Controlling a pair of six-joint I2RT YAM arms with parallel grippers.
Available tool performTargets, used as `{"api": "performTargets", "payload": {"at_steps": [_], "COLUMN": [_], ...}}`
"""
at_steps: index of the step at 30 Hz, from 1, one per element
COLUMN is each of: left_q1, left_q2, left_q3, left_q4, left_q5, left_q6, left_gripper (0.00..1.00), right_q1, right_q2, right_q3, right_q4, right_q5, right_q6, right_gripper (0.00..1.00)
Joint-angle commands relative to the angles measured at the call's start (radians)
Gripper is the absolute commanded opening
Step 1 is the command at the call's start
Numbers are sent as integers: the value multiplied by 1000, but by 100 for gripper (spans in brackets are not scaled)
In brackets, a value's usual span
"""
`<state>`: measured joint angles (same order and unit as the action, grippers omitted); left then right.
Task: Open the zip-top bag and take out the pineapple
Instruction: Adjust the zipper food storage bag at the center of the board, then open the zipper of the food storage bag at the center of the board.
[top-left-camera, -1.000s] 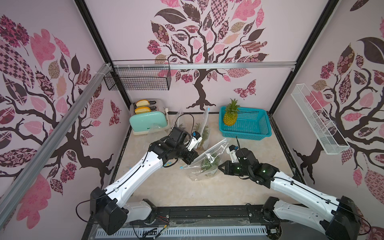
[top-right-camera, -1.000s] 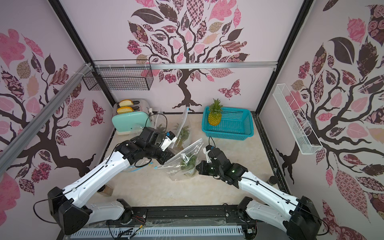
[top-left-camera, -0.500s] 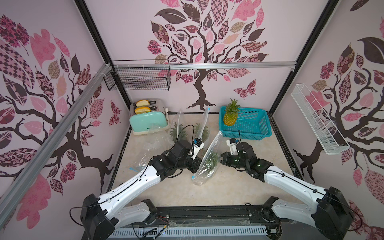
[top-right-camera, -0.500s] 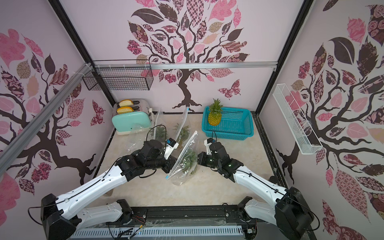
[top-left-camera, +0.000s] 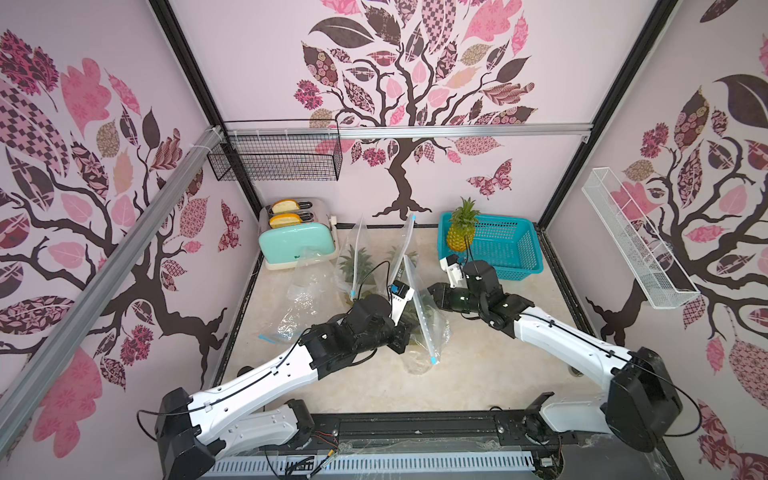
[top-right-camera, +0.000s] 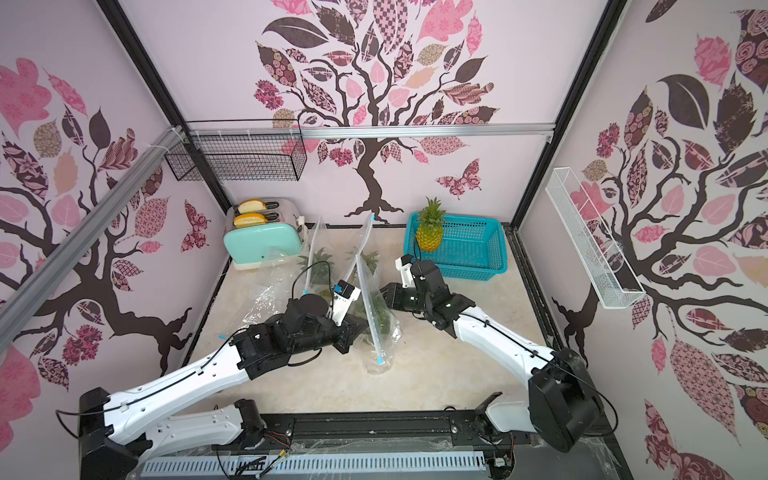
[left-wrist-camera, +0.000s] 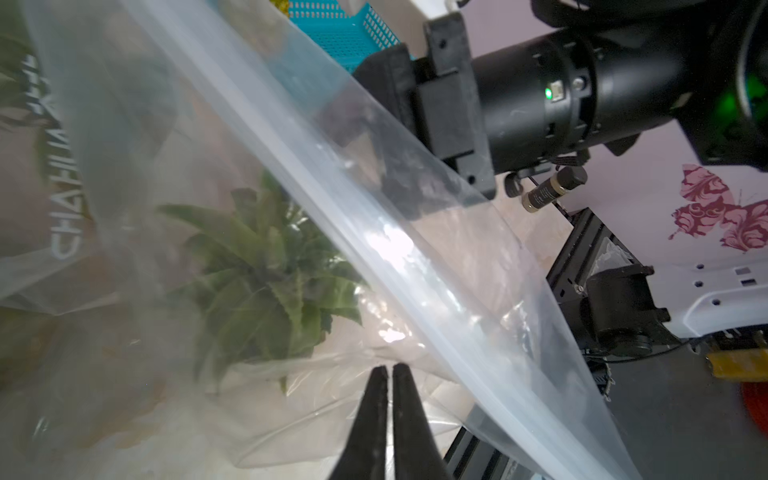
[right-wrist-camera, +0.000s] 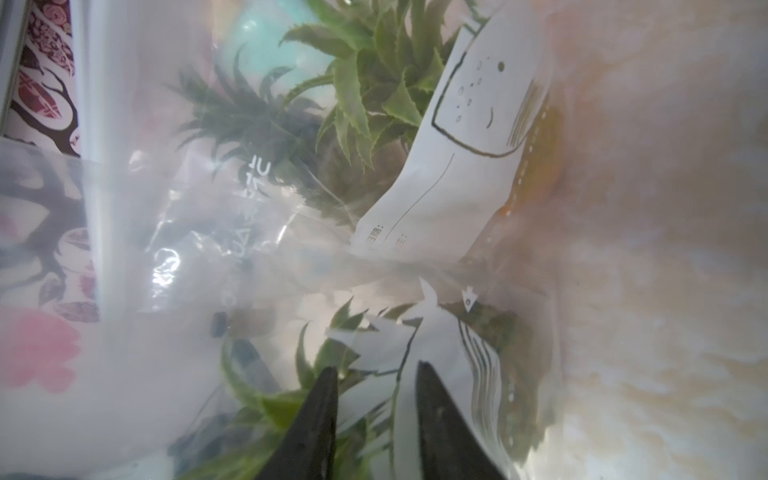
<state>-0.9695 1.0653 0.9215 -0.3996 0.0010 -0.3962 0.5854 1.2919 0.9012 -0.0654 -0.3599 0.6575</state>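
The bag's zip is undone but the edges of its opening still lie together beside my left gripper's closed, empty fingers, so next I open them and pinch the bag's near side (left-wrist-camera: 400, 344) before I pull it open.
The clear zip-top bag (top-left-camera: 424, 320) (top-right-camera: 376, 320) stands on edge mid-table, its zip strip (left-wrist-camera: 374, 216) running across the left wrist view. Only the green leaves (left-wrist-camera: 266, 266) (right-wrist-camera: 286, 409) of the pineapple inside show through the film. My left gripper (top-left-camera: 405, 334) (left-wrist-camera: 390, 370) sits at the bag's left side, all but shut, with a hairline slit and nothing in it. On the bag's right side my right gripper (top-left-camera: 432, 297) (right-wrist-camera: 377, 372) is open. Its fingertips (right-wrist-camera: 332, 374) are right at the film, holding nothing.
A second pineapple (top-left-camera: 459, 230) stands in the teal basket (top-left-camera: 513, 251) at the back right. Two more bagged pineapples (top-left-camera: 355, 259) stand behind, a crumpled bag (top-left-camera: 303, 299) lies left, and a mint toaster (top-left-camera: 297, 245) is at the back left. Wire racks (top-left-camera: 274, 160) hang on the walls.
The bag has swung from lying slanted to standing on edge. My left gripper came toward the front, my right gripper moved back and left, and the right jaws have opened off the bag.
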Motion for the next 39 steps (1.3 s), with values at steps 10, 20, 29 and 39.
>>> {"api": "performTargets", "payload": {"at_steps": [10, 20, 29, 39], "left_q1": [19, 130, 130, 137], "left_q2": [-109, -31, 63, 106], "left_q3": [1, -13, 7, 5], "left_q4": [-55, -20, 65, 123], "left_q5": [-62, 5, 65, 87], "left_q6": [135, 217, 256, 285], "left_gripper": [42, 43, 44, 43], "right_q1": [-13, -13, -16, -31], "right_q2": [-151, -123, -85, -53], "right_q3": [190, 190, 155, 123], "right_q4": [-422, -423, -344, -250], "right_q5": [-66, -111, -152, -209], "right_q6": [-316, -329, -309, -274], "right_gripper": [62, 63, 57, 51]}}
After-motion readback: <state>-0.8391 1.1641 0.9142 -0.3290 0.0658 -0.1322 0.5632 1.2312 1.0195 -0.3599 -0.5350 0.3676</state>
